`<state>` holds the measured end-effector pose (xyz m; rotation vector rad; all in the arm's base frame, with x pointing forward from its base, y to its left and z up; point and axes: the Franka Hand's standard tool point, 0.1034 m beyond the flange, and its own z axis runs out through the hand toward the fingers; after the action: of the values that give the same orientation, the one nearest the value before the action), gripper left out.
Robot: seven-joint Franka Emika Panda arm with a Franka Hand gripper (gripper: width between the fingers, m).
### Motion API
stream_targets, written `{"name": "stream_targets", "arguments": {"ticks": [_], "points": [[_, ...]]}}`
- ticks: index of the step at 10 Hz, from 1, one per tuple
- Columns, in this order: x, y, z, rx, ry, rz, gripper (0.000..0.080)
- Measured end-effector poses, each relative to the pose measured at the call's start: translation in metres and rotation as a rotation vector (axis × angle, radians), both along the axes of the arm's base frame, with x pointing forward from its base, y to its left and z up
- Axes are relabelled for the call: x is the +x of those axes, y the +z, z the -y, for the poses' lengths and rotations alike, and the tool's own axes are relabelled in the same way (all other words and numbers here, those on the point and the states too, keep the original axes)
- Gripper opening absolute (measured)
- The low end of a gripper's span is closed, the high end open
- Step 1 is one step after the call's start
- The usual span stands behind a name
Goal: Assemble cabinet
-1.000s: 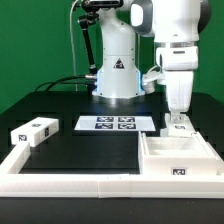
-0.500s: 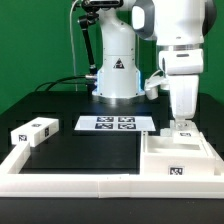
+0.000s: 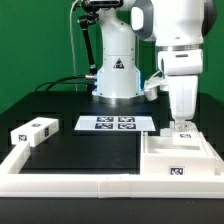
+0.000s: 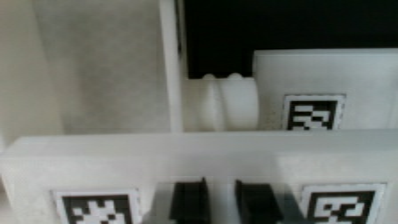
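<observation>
My gripper is going to let go of the white tagged piece against the end of the open cabinet body (image 3: 187,147), across both of its compartments.
The cabinet body (image 3: 178,158), a white open box with tags, lies at the exterior view's right front. My gripper (image 3: 181,126) points straight down at its far side, holding a separate white tagged piece. In the wrist view the two dark fingers (image 4: 178,202) stand close together, with a pale strip of the tagged piece (image 4: 107,160) between them; the gripper (image 4: 219,203) looks shut on that piece. Past the held piece I see round pegs (image 4: 217,100) and a tagged white panel (image 4: 317,95). A small white tagged block (image 3: 33,131) lies loose at the exterior view's left.
The marker board (image 3: 114,124) lies in front of the robot base (image 3: 115,70). Long white border rails (image 3: 70,185) run along the front and the left of the black table. Cables trail behind the base.
From one second ago to half a second ago my gripper shifted slightly to the exterior view's right, and the held piece seems to have shifted with it. Nothing has moved since.
</observation>
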<state>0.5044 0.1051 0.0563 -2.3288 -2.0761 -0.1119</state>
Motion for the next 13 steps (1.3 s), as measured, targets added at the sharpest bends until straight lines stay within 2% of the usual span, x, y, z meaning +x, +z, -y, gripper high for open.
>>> {"name": "stream_targets", "arguments": {"ticks": [1,2,4,8,13], "points": [[0.0,0.0,0.0,0.0,0.0,-0.002,0.007],[0.009,0.0,0.001,-0.002,-0.001,-0.007,0.007],[0.039,0.001,0.005,0.003,-0.005,0.0,0.007],[0.071,0.001,0.01,0.007,-0.025,0.0,0.007],[0.073,0.0,0.01,0.002,-0.007,-0.016,0.007]]}}
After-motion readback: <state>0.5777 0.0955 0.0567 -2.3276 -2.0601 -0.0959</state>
